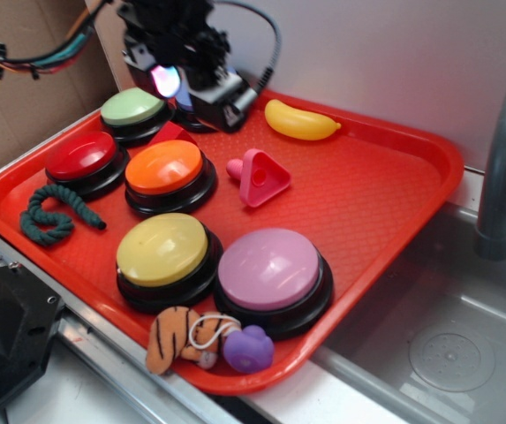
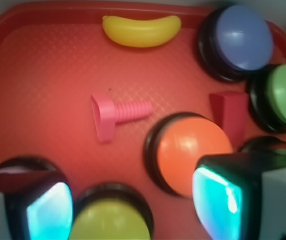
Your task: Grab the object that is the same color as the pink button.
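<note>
Next, I close my gripper on the flat three-sided end (image 1: 257, 176) (image 2: 104, 121) of the hot-pink triangle, rather than on the triangle's ribbed stem.
The object, a small hot-pink triangle (image 1: 262, 177) with a round hole and a knob, lies on the red tray (image 1: 385, 194) right of the orange button. The wrist view shows this triangle (image 2: 110, 116) side-on with a ribbed stem, well ahead of the fingers. The pink button (image 1: 269, 268), pale pink-lilac on a black base, stands at the tray's front. My gripper (image 1: 194, 92) hangs open over the tray's back left, apart from the triangle. In the wrist view the gripper (image 2: 133, 205) holds nothing; its fingertips (image 2: 221, 196) glow teal over the yellow and orange buttons.
The tray also holds a yellow banana (image 1: 301, 121), an orange button (image 1: 164, 168), a yellow button (image 1: 162, 250), a red button (image 1: 80, 156), a green button (image 1: 132, 108), a blue-purple button (image 2: 242, 37), a red wedge (image 2: 228, 111), a green rope (image 1: 52, 216), a tiger plush (image 1: 175, 337) and a purple heart (image 1: 248, 347). A sink with a grey faucet (image 1: 504, 168) lies to the right.
</note>
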Robot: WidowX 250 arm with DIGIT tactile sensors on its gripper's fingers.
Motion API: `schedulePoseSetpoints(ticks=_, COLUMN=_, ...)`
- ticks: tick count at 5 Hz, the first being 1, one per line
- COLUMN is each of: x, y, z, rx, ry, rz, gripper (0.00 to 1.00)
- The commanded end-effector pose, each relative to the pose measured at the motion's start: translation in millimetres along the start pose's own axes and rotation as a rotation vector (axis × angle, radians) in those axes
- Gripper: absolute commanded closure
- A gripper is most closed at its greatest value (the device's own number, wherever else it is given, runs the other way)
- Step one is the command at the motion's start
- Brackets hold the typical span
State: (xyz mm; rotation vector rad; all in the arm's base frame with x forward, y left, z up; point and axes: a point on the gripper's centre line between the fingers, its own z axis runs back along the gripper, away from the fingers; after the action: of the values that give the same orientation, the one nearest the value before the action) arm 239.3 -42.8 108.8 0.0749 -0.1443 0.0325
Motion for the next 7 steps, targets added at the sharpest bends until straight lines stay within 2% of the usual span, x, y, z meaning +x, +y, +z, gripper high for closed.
schedulePoseSetpoints(ticks=1, x=25, y=-14, z=-32, rx=0.073, ry=-0.009, rz=-0.04, gripper=0.0)
schedulePoseSetpoints(ticks=5, x=36, y=-20, z=-66, rx=0.148, ry=0.062, rz=-0.066, gripper=0.0)
schedulePoseSetpoints(ticks=6, x=37, y=-21, z=-70, rx=0.16, ry=0.065, rz=-0.044, gripper=1.0)
schedulePoseSetpoints(ticks=7, x=38, y=-19, z=-67, rx=0.153, ry=0.065, rz=-0.03, gripper=1.0)
